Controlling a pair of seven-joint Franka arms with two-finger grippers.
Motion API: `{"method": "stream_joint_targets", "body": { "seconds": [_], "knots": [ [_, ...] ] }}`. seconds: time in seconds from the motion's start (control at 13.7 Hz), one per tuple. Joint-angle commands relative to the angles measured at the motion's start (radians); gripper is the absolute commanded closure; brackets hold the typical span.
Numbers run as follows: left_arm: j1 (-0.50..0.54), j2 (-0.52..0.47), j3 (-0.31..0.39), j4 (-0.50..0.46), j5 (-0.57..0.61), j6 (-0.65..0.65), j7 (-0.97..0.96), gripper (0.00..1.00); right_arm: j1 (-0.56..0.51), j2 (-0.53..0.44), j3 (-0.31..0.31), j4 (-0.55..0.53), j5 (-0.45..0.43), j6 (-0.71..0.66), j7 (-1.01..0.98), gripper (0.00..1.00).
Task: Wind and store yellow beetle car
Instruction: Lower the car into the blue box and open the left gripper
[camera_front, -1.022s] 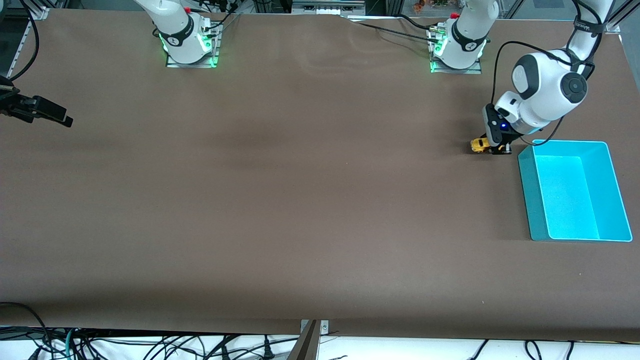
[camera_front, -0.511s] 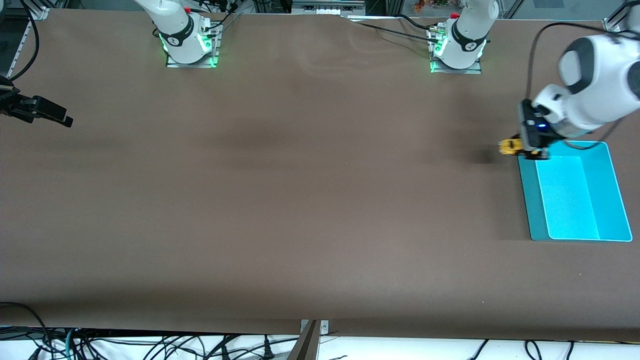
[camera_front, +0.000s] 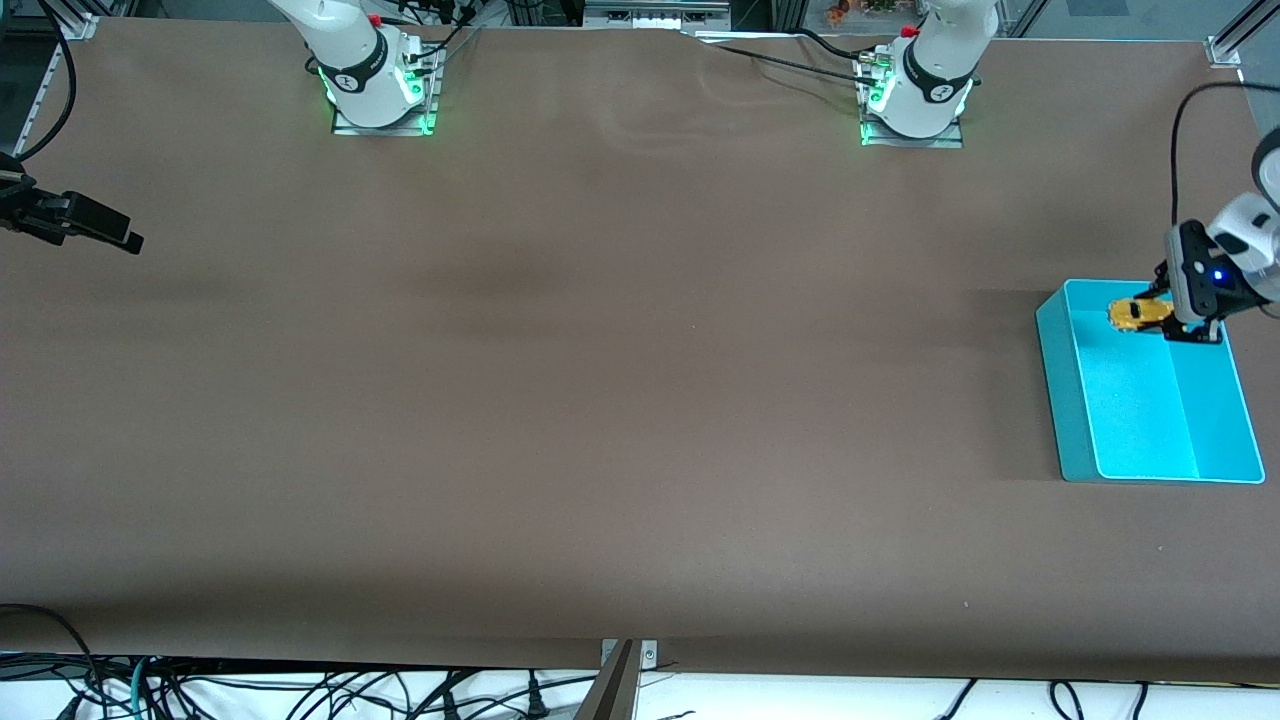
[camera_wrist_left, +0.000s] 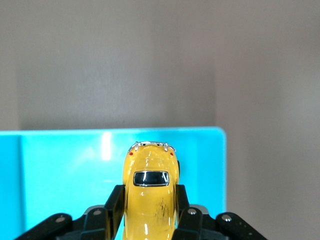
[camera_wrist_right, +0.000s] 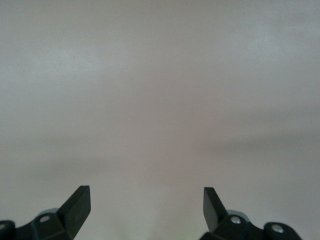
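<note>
I will set the yellow beetle car with my left gripper on the turquoise bin's bottom, beside the bin's side (camera_front: 1108, 377) facing the table's middle.
My left gripper (camera_front: 1160, 318) is shut on the yellow beetle car (camera_front: 1135, 314) and holds it in the air over the end of the turquoise bin (camera_front: 1062, 400) that lies farthest from the front camera. In the left wrist view the car (camera_wrist_left: 151, 190) sits between my two black fingers (camera_wrist_left: 114, 205), its rear window up, with the bin's floor (camera_wrist_left: 65, 175) below it. My right gripper (camera_front: 120, 238) waits over the table's edge at the right arm's end. Its fingertips (camera_wrist_right: 77, 202) are wide apart and hold nothing.
The brown table (camera_front: 600, 400) carries only the turquoise bin, at the left arm's end. The two arm bases (camera_front: 375, 80) stand along the edge farthest from the front camera. Cables hang below the table's near edge.
My left gripper has lifted the car off the table beside the bin and carried it over the bin's rim, to above the bin's inside. The right arm has not moved.
</note>
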Motion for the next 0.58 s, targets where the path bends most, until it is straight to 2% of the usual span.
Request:
{"method": "stream_joint_targets", "body": {
  "seconds": [0.0,0.51],
  "knots": [
    [0.014,0.094,-0.008,0.058,0.017,0.047,0.047,0.57,0.001,-0.005,-0.003,0.001,0.010,-0.012,0.005,0.00],
    [0.026,0.275,-0.008,0.060,0.010,0.264,0.046,0.56,0.002,0.006,-0.003,0.001,0.010,-0.011,0.005,0.00]
  ]
}}
